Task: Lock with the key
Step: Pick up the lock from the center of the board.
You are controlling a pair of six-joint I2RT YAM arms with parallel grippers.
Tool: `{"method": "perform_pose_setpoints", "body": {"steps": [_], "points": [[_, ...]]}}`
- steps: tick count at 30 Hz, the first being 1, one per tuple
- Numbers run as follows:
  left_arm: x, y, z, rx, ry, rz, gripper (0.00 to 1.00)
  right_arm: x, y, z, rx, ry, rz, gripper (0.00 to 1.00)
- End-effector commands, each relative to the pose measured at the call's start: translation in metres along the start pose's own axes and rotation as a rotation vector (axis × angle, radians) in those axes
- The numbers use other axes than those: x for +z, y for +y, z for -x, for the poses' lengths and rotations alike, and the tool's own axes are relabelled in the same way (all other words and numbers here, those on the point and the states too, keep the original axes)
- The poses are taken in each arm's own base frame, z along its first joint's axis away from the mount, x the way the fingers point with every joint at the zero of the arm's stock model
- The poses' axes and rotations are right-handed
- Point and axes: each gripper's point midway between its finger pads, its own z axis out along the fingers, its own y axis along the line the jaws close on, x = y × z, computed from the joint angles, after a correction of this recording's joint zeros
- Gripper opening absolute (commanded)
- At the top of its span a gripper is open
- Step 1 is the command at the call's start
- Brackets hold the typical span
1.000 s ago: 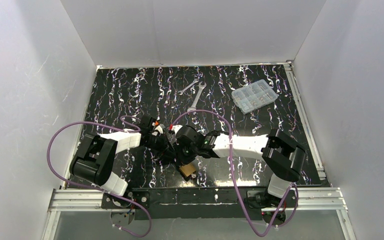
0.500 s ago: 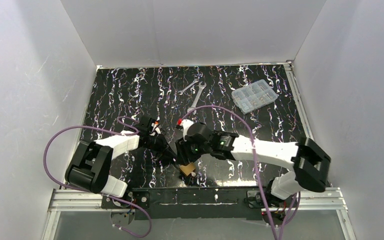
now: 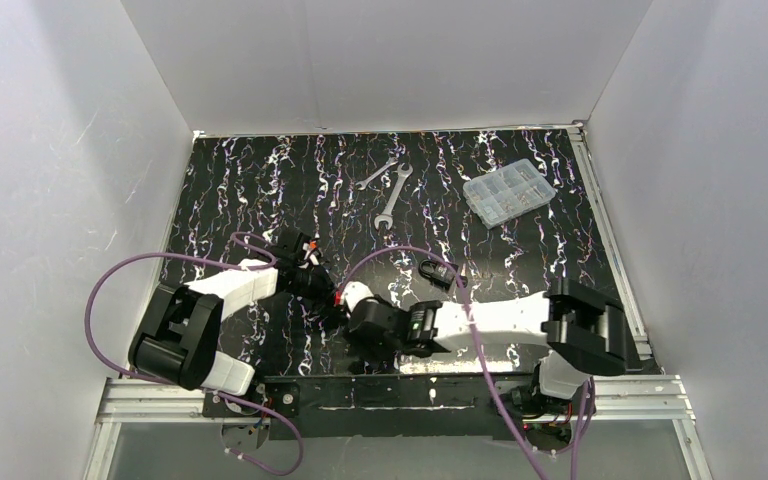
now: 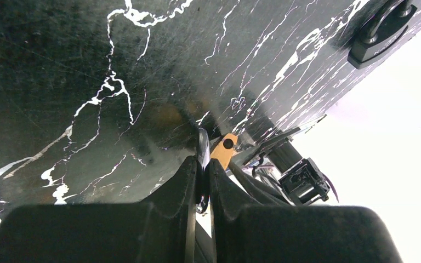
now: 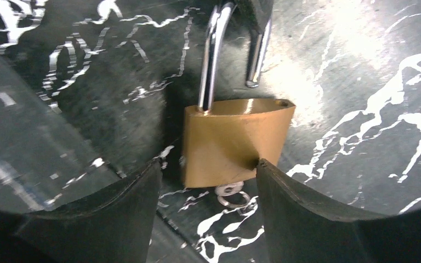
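The brass body sits broadside across the robot's right gripper with its lower corner against a finger, so the right gripper will close, swivel the body on its shackle and pinch the body's flat sides (image 5: 229,145).
A brass padlock (image 5: 235,139) lies on the black marbled table with its silver shackle (image 5: 211,55) swung open. The key (image 5: 227,190) sticks out of the bottom of the body, a small ring hanging from it. My right gripper (image 5: 207,164) is open and straddles the lock body, its right finger (image 5: 307,208) touching the body's lower corner. My left gripper (image 4: 203,161) is shut on the shackle (image 4: 203,143), with the brass body (image 4: 223,149) just beyond. In the top view my right wrist (image 3: 375,325) hides the lock.
A black padlock (image 3: 438,272) lies just behind my right arm. Two wrenches (image 3: 390,190) and a clear parts box (image 3: 508,192) sit toward the back. White walls enclose the table, and the metal rail (image 3: 400,395) runs along the near edge.
My right gripper has opened and moved from the shackle end of the lock to its body. The right arm swung back toward the near edge, uncovering the black padlock. The left gripper stays shut.
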Motion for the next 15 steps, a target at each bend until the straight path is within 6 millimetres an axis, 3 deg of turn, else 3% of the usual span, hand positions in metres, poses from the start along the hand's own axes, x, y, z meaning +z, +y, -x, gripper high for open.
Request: {"method": "perform_pose_setpoints", "body": {"steps": [1,6,11,13,15], "points": [[-0.006,-0.013,0.0,-0.008,0.012,-0.02,0.0,0.009,-0.012,0.019,-0.084,-0.055,-0.171,0.7],[-0.005,-0.013,-0.001,-0.005,0.019,-0.021,0.0,0.017,-0.029,0.018,-0.102,-0.039,-0.319,0.7],[-0.005,-0.014,-0.002,-0.003,0.029,-0.023,0.0,0.03,-0.033,0.01,-0.115,-0.033,-0.341,0.64],[-0.006,-0.015,-0.002,0.001,0.03,-0.026,0.0,0.032,-0.034,0.006,-0.111,-0.027,-0.344,0.57],[-0.006,-0.015,-0.002,0.009,0.034,-0.026,0.0,0.03,-0.035,0.006,-0.103,-0.04,-0.342,0.39]]}}
